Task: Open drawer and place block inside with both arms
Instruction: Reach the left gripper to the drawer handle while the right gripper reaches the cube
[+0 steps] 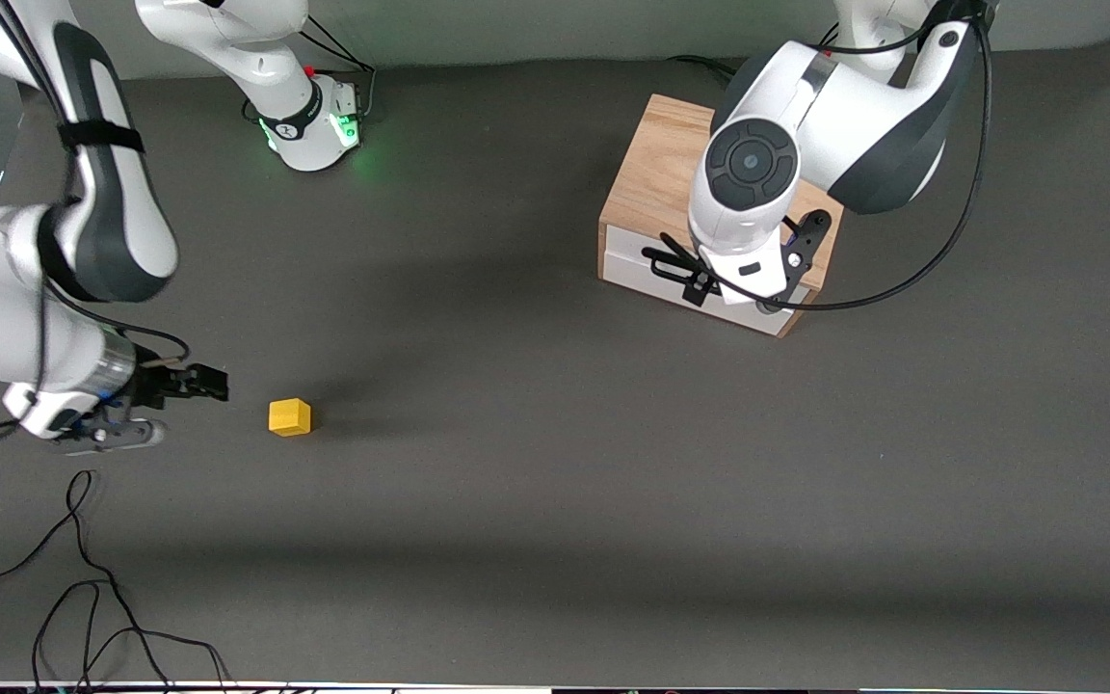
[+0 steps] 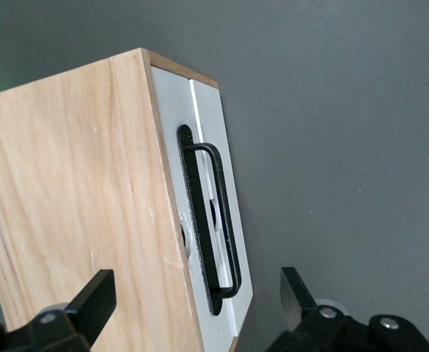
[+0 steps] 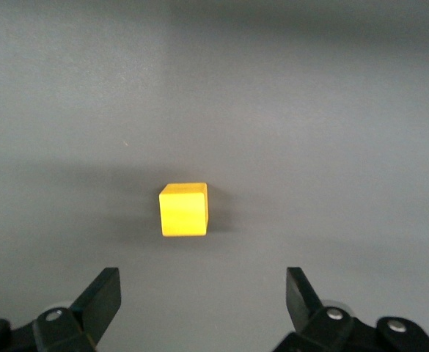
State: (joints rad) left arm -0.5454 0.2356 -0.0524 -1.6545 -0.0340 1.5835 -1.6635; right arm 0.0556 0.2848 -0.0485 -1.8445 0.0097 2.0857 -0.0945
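Observation:
The yellow block is next for my right gripper, which should move there and close on the block's opposite sides (image 1: pixel 290 417) (image 3: pixel 184 210), so it can carry the block.
The yellow block (image 1: pixel 289 416) lies on the dark table toward the right arm's end; it also shows in the right wrist view (image 3: pixel 183 209). My right gripper (image 1: pixel 211 384) is open and empty beside the block, a short gap away, with the block ahead of its jaws (image 3: pixel 203 297). The oak cabinet (image 1: pixel 656 169) stands toward the left arm's end with its white drawer (image 1: pixel 627 273) shut. My left gripper (image 1: pixel 695 280) is open over the drawer front's top edge. In the left wrist view (image 2: pixel 198 299) its jaws straddle the front, near the black wire handle (image 2: pixel 225 220), without touching it.
The right arm's green-lit base (image 1: pixel 319 120) stands at the table's back edge. Loose black cables (image 1: pixel 83 598) lie on the table nearer to the front camera than the right gripper. A black cable (image 1: pixel 940 241) hangs from the left arm beside the cabinet.

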